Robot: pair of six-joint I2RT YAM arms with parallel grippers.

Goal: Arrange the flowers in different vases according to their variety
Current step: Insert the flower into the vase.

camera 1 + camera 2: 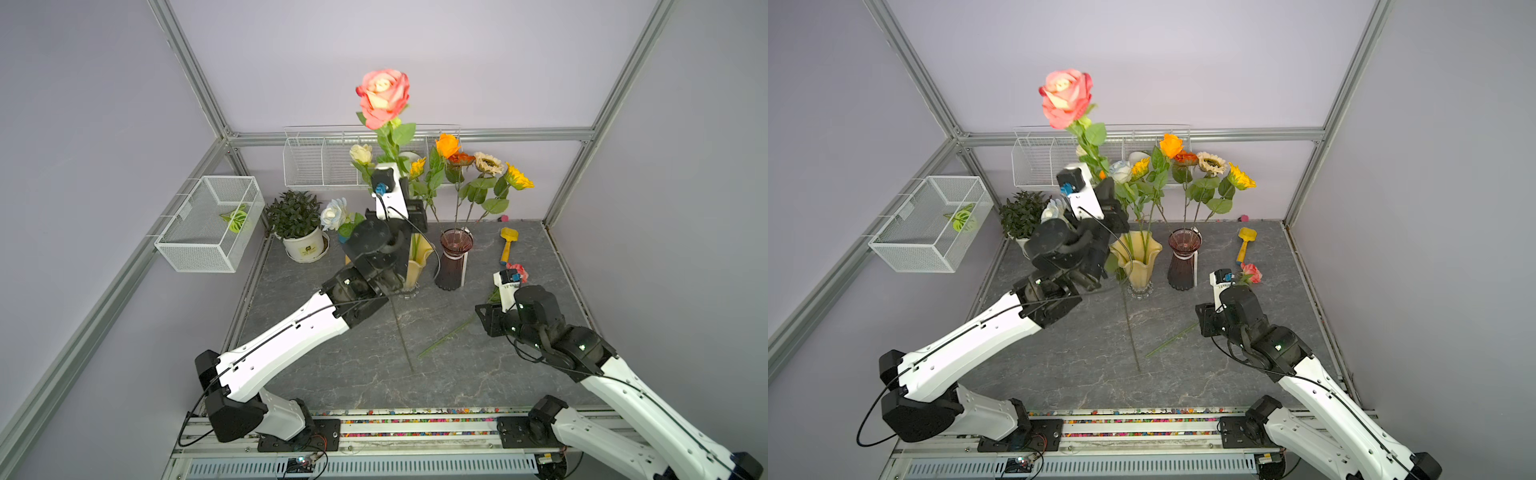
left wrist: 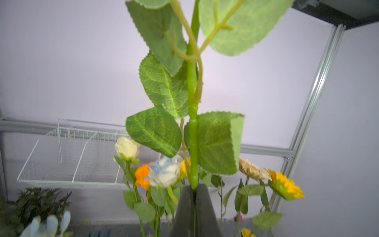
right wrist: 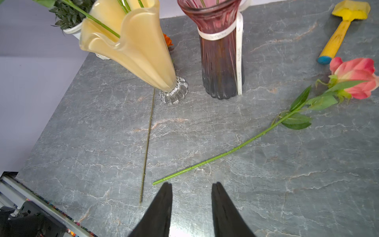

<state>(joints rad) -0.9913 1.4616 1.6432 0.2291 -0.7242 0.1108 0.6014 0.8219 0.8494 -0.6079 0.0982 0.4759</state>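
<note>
I should release the pink rose from my left gripper inside the yellow vase [image 1: 412, 257], with the cream rose.
My left gripper [image 2: 194, 187] is shut on the green stem [image 2: 192, 131] of a tall pink rose [image 1: 383, 102], held upright. An orange flower lies behind the yellow vase [image 1: 415, 268], and its thin stem runs past the vase along the table. The yellow vase holds an orange rose [image 1: 447, 145] and a cream rose [image 1: 360, 153]. The purple vase [image 1: 453, 262] holds sunflower heads [image 1: 488, 163]. A second pink rose [image 3: 356, 78] lies flat on the table at the right. My right gripper [image 3: 191, 185] is open and empty, just short of that rose's stem end [image 3: 164, 180].
A leafy plant in a white pot [image 1: 296, 216] stands at the back left with a white-blue flower [image 1: 334, 214] beside it. A yellow toy hammer [image 1: 508, 243] lies at the back right. Wire baskets [image 1: 212, 222] hang on the left and rear walls.
</note>
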